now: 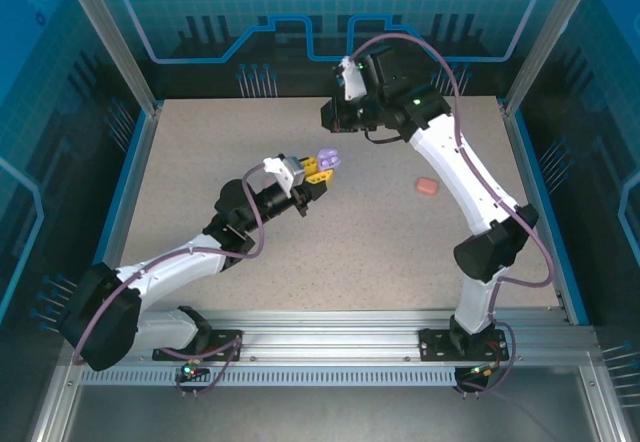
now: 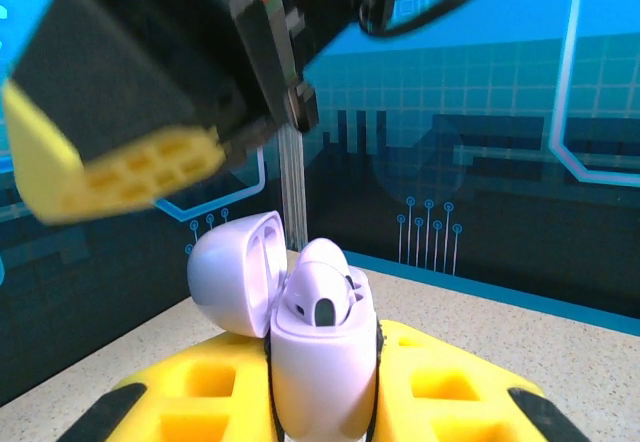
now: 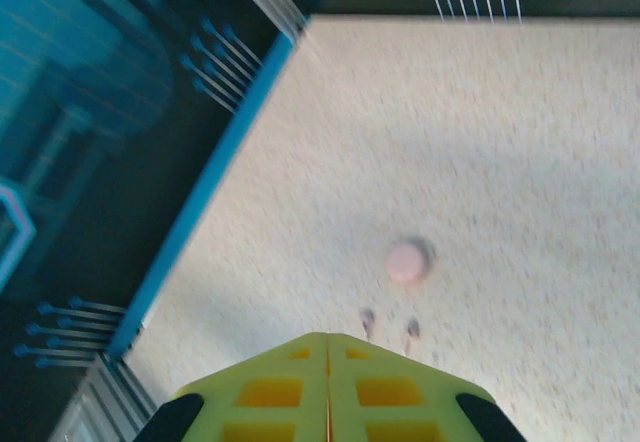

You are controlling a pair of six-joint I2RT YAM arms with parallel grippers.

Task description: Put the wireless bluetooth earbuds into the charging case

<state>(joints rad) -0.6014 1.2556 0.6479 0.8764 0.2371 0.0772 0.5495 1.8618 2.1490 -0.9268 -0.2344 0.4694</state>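
Observation:
I will use my left gripper to set the purple charging case down on the open table (image 1: 372,192), just short of the coral-red case.
My left gripper (image 1: 318,169) is shut on a purple charging case (image 1: 327,159), held above the middle of the table. In the left wrist view the case (image 2: 320,362) stands upright between the yellow fingers (image 2: 440,382) with its lid (image 2: 232,274) swung open to the left. A purple earbud (image 2: 322,297) sits in its top. My right gripper (image 1: 335,117) hovers behind and above the case; its yellow finger (image 2: 110,172) shows at upper left. In the right wrist view its jaws (image 3: 327,340) are shut on nothing, with two tiny earbuds (image 3: 367,319) (image 3: 412,329) on the table beyond.
A coral-red case (image 1: 427,187) lies on the table right of centre. A pale pink round case (image 3: 407,261) lies just past the two small buds. Blue rails (image 1: 128,192) edge the table, with glass walls behind.

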